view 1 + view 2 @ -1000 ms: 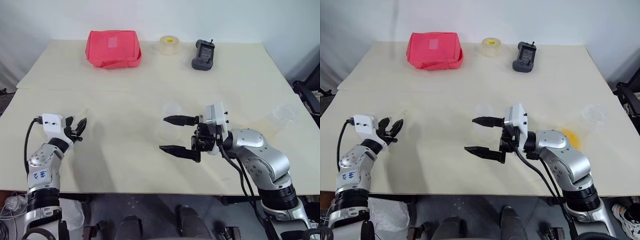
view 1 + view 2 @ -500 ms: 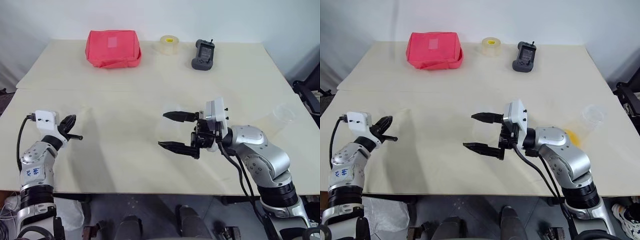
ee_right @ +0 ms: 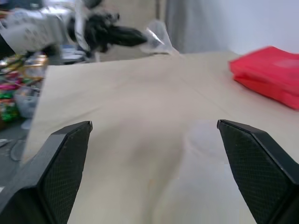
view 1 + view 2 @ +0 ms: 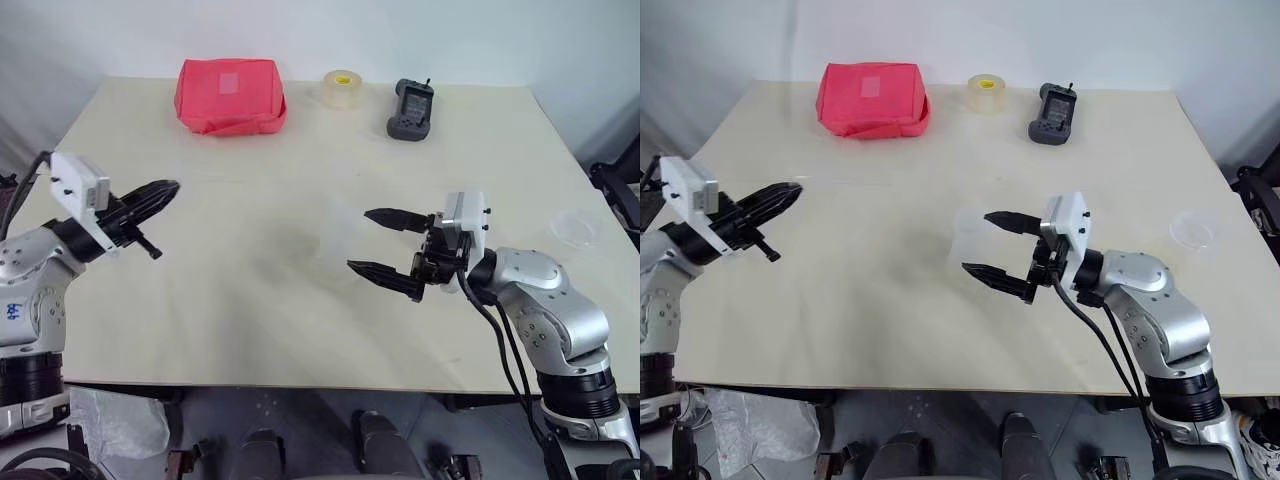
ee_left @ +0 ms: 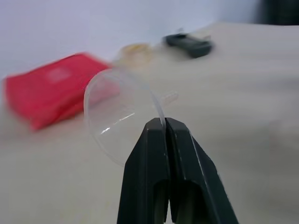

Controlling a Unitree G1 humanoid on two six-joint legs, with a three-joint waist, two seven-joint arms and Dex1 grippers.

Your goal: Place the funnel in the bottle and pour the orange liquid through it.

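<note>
Next, my left gripper lets go of the funnel in the top opening of the clear bottle [image 4: 347, 208], which is in the middle of the table.
My left gripper [image 5: 165, 123] is shut on the rim of the funnel [image 5: 117, 116], a small clear funnel with its spout pointing away. It is held in the air over the table's left side [image 4: 168, 188]. The clear bottle [image 4: 968, 235] stands faintly visible at mid-table. My right gripper [image 4: 360, 240] is open just to the bottle's right, fingers pointing at it, not touching. Between those fingers, the right wrist view shows the bottle [image 3: 205, 135] as a pale shape. A clear cup [image 4: 1192, 232] stands at the right edge. The orange liquid is hidden.
Along the far edge of the table [image 4: 250, 330] lie a red pouch [image 4: 231, 96], a roll of tape [image 4: 341, 90] and a black handheld device [image 4: 410, 108]. A seam crosses the table from left to right behind the bottle.
My left gripper closed on the funnel and lifted it off the table, up and to the right. My right gripper stayed open and drew a little to the right.
</note>
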